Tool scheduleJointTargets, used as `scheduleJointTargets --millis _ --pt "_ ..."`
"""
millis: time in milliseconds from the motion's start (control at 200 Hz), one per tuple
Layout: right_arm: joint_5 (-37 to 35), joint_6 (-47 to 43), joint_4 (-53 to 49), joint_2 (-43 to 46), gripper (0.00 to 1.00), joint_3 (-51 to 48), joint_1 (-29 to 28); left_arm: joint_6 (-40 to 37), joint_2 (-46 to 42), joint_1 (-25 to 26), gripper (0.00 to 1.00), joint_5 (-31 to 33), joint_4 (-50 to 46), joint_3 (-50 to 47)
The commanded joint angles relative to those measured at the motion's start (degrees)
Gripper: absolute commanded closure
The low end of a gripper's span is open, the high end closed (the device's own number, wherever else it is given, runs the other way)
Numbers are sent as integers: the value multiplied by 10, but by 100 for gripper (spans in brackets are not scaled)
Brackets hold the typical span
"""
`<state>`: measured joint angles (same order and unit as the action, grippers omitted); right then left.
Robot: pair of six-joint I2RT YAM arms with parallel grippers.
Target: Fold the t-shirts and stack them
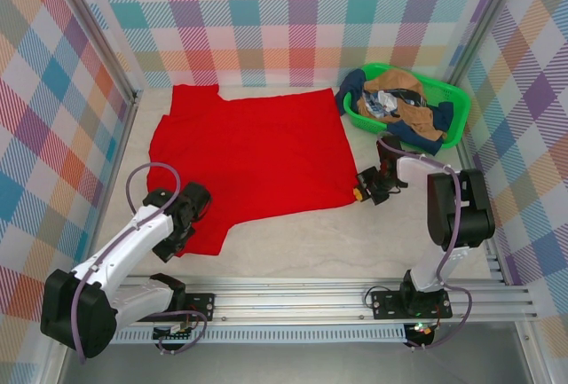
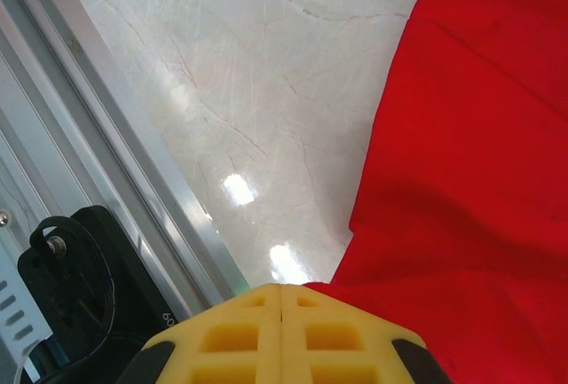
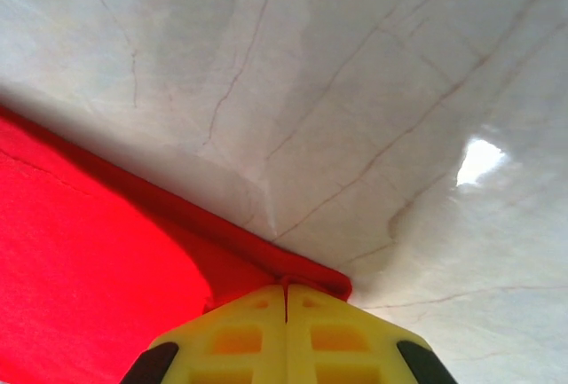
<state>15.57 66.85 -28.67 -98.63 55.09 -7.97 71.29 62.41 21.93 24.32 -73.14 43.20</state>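
The red t-shirt's edge ends at my closed left fingertips; I need to back off, open and take the near sleeve's corner (image 1: 184,252) deeper.
A large red t-shirt (image 1: 248,158) lies spread flat on the pale table, and no print shows on it. My left gripper (image 1: 180,235) sits at the shirt's near left corner. In the left wrist view its yellow fingers (image 2: 280,288) are pressed together with the red cloth (image 2: 470,136) meeting their tips. My right gripper (image 1: 359,192) is at the shirt's near right corner. The right wrist view shows it (image 3: 285,287) shut, with the hem corner of the red cloth (image 3: 80,260) pinched at its tips. More t-shirts, navy (image 1: 435,122), tan-brown (image 1: 413,113) and white-patterned (image 1: 382,100), lie heaped in the basket.
The green plastic basket (image 1: 454,98) stands at the back right, close behind my right arm. Checked walls close in the table on three sides. A metal rail (image 1: 311,300) with the arm mounts runs along the near edge. The red shirt lies between the grippers.
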Motion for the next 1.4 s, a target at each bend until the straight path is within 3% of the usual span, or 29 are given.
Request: scheduleJointTargets --millis 0,310,490,570,695,805,975,1065,1115,1260,1340,1400 --pt "-36 -13 -44 46 100 3 2 -12 2 -6 100 27 -9 23" --pt "-75 -84 -140 115 100 50 16 1 -32 -6 100 84 -88 68" --pt "-85 -98 -165 145 100 2 19 58 -84 3 100 27 -119 8" --pt "-87 -106 -166 152 100 -27 19 43 -97 4 100 -3 -100 -26" --pt "-87 -132 -148 120 100 -59 25 -26 -41 12 100 -116 16 -61" --pt "-101 -148 -149 103 100 -60 34 0 13 56 100 -116 13 -41" --pt "-136 -174 -167 129 78 -39 35 19 15 58 100 -78 4 -20" --pt "-148 -189 -177 150 63 -25 32 15 24 58 66 -76 -13 9" --pt "-152 -198 -179 163 61 -16 27 19 26 58 58 -63 -43 41" --pt "-154 -223 -166 192 67 10 -11 23 12 39 52 -2 -86 130" --pt "-140 -232 -131 195 68 8 -37 -15 32 -15 54 -27 -52 145" --pt "-104 -240 -94 182 71 3 -47 -46 58 -56 64 -67 9 127"
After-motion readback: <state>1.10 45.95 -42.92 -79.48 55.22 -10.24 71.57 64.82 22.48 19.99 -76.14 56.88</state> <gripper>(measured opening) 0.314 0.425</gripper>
